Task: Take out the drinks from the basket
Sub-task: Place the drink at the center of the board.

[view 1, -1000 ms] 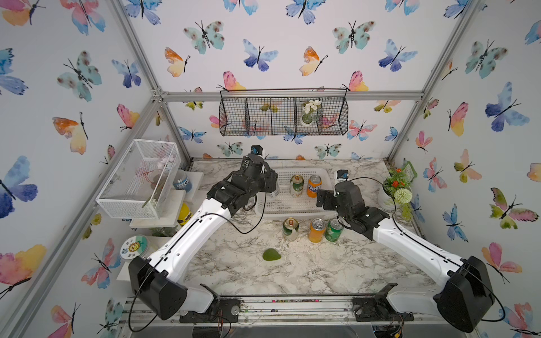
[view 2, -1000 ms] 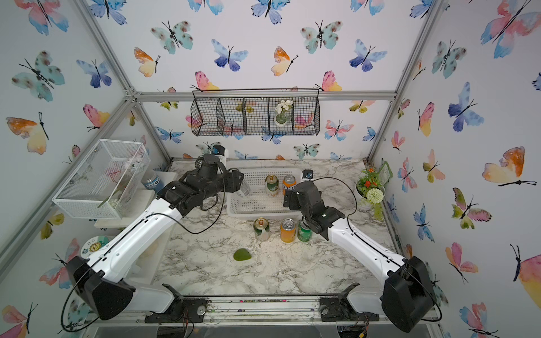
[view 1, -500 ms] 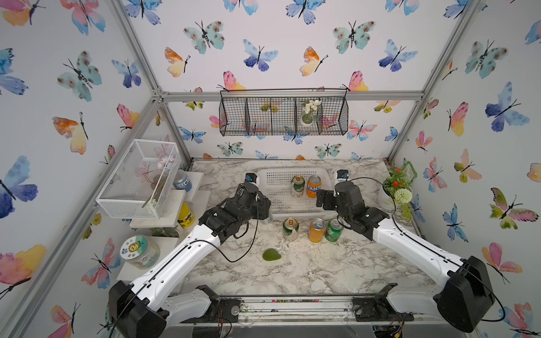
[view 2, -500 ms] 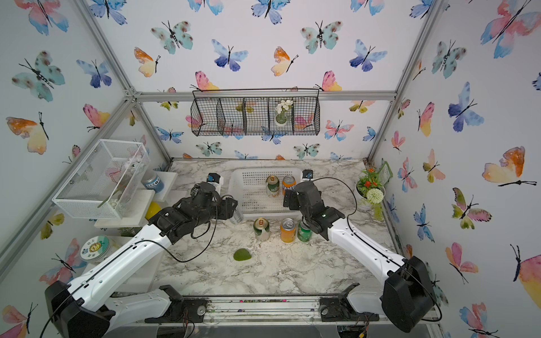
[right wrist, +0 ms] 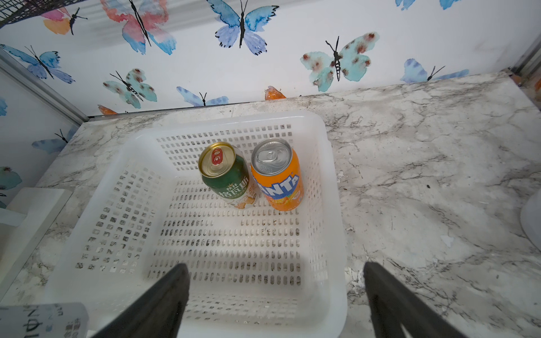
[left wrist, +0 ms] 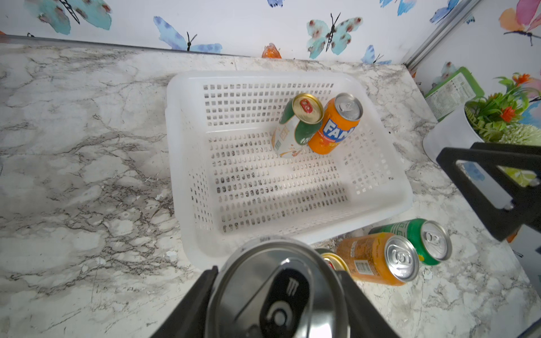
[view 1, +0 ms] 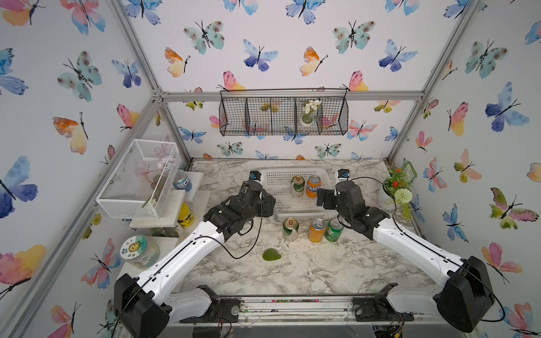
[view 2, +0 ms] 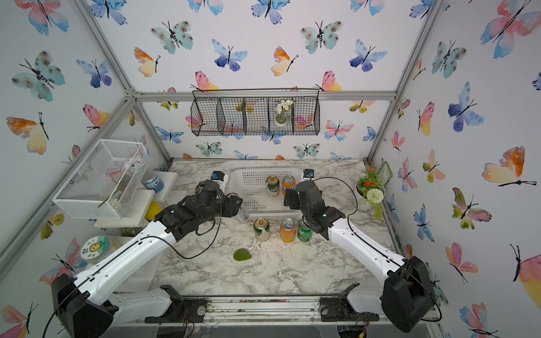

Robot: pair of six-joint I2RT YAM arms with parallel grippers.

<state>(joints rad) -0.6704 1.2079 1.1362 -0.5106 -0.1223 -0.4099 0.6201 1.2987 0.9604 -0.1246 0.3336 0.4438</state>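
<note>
Once my left gripper lets go, the tall slim silver can will sit beside the green-and-cream can outside the basket [view 1: 269, 236].
My left gripper [view 1: 270, 207] is shut on the tall slim silver can [left wrist: 278, 295], holding it tilted well above the marble just outside the near left corner of the white basket [view 1: 281, 173]. The can's lower end [view 2: 242, 216] shows in a top view. Inside the basket stand a green-and-cream can [view 1: 297, 186] and an orange Fanta can [view 1: 313, 185], touching each other. On the table in front of the basket stand a green-and-cream can [view 1: 290, 229], an orange can [view 1: 316, 230] and a bright green can [view 1: 333, 230]. My right gripper [right wrist: 275, 272] hangs open over the basket's near right part, holding nothing.
A green leaf-shaped piece [view 1: 271, 254] lies on the marble nearer the front. A white flower pot [view 1: 392, 194] stands at the right wall. At the left are a white wire-mesh box [view 1: 140, 175], a blue-lidded jar [view 1: 181, 182] and a yellow jar [view 1: 185, 216] on shelves. A black wire basket [view 1: 282, 112] hangs on the back wall.
My left arm has drawn back from over the basket toward the front left and come down, carrying the silver can out past the basket's near edge. The right arm has stayed put.
</note>
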